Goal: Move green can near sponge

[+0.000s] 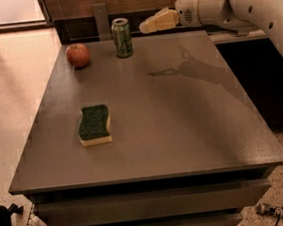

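Observation:
Next, the gripper moves to the green can's middle (122, 38), below the can's silver top, and closes there.
The green can (121, 37) stands upright near the far edge of the grey table (183, 126), silver top up. The sponge (94, 124), dark green top over pale yellow foam, lies flat on the left half of the table, well in front of the can. My gripper (146, 27) hangs on the white arm coming in from the upper right. It is above the table's far edge, just right of the can and apart from it, about level with the can's top. It holds nothing.
A red apple (78, 55) sits left of the can near the far left corner. A dark counter (244, 37) runs along the table's right side. A wall and a metal post (101, 21) stand behind the table.

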Robot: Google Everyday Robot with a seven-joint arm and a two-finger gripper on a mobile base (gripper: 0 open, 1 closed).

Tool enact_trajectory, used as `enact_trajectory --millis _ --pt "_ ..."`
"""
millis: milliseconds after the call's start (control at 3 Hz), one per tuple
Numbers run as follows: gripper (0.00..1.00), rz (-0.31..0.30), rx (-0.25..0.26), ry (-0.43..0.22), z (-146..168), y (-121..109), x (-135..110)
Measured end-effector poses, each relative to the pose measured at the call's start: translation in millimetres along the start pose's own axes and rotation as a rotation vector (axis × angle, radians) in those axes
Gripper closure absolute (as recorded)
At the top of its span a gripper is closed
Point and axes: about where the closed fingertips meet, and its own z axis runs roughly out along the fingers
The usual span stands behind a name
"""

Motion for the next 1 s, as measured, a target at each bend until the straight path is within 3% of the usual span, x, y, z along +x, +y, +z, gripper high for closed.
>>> enact_trajectory --millis 667,1000 --pt "0.0 0.092 -0.034 0.021 65 -6 27" --pt "0.0 0.129 -0.062 -0.003 99 0 32"
